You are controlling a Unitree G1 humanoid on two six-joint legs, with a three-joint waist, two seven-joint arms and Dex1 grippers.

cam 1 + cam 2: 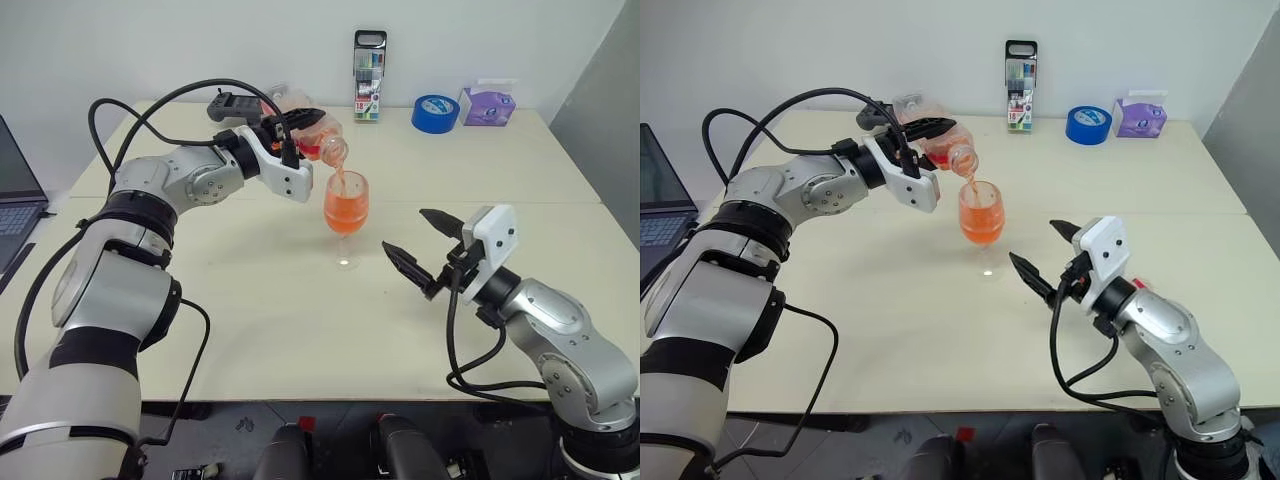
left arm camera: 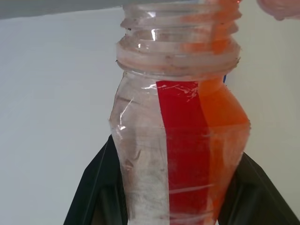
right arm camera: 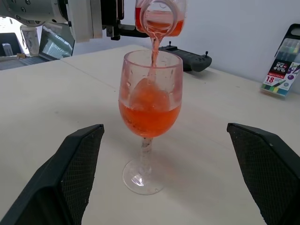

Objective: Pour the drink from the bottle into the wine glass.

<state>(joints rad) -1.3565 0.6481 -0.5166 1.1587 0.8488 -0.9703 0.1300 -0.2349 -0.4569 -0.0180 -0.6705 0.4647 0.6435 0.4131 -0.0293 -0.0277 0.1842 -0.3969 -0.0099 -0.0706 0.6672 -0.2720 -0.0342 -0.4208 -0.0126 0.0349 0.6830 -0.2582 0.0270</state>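
Note:
The robot's left gripper needs to stand the bottle on the table just nearer than its seam (image 1: 213, 226), back toward the robot's base from the black controller. The bottle is now tipped over the wine glass.
My left gripper (image 1: 300, 128) is shut on the bottle (image 1: 318, 133), a clear uncapped one with a red label stripe (image 2: 183, 140), tipped mouth-down over the wine glass (image 1: 346, 203). A thin stream of orange-red drink (image 3: 153, 51) runs from its mouth into the bowl. The glass (image 3: 149, 112) stands upright on the table, its bowl roughly half full of drink. My right gripper (image 1: 425, 248) hovers open just right of the glass, near the table's front, fingers (image 3: 75, 164) spread wide and touching nothing.
At the table's back edge stand a marker pack (image 1: 369, 78), a blue tape roll (image 1: 435, 112) and a purple tissue box (image 1: 487, 104). A black controller (image 3: 187, 58) lies behind the bottle. A laptop (image 1: 15, 195) sits at the far left.

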